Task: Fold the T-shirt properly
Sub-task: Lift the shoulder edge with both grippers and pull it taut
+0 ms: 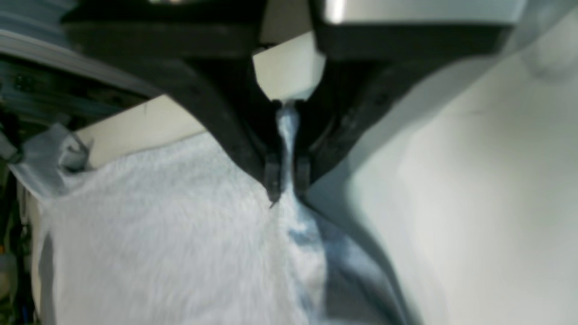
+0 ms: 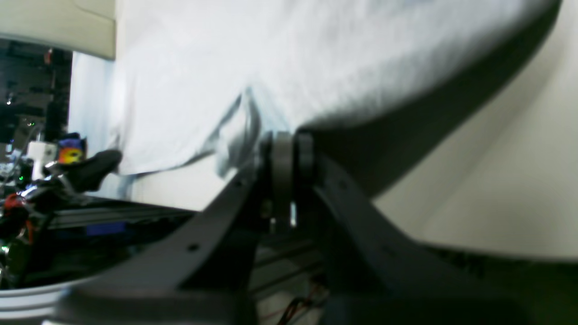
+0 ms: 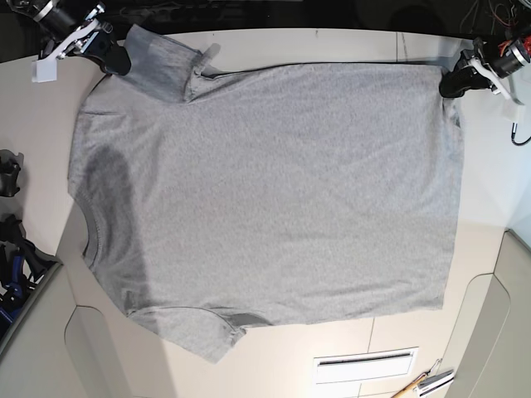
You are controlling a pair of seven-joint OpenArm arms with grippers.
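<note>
Next, I release the upper sleeve edge with my right gripper on the T-shirt's shadowed chest, just in from the neck (image 3: pixel 133 204).
The heather-grey T-shirt (image 3: pixel 274 182) lies spread flat on the pale table (image 3: pixel 33 133), neck at the left and hem at the right. No lettering shows. My left gripper (image 3: pixel 454 84) is at the far right corner, shut on the hem corner; the left wrist view shows its fingertips (image 1: pixel 272 180) pinching a ridge of the T-shirt (image 1: pixel 158 234). My right gripper (image 3: pixel 114 60) is at the far left, shut on the edge of the upper sleeve; the right wrist view shows its pads (image 2: pixel 305 149) closed on the T-shirt (image 2: pixel 289 58).
A white slotted panel (image 3: pixel 365 365) and a pencil-like tool (image 3: pixel 425 384) lie at the front right. Dark gear (image 3: pixel 10 178) stands off the table's left edge. The table's far edge runs just behind both grippers.
</note>
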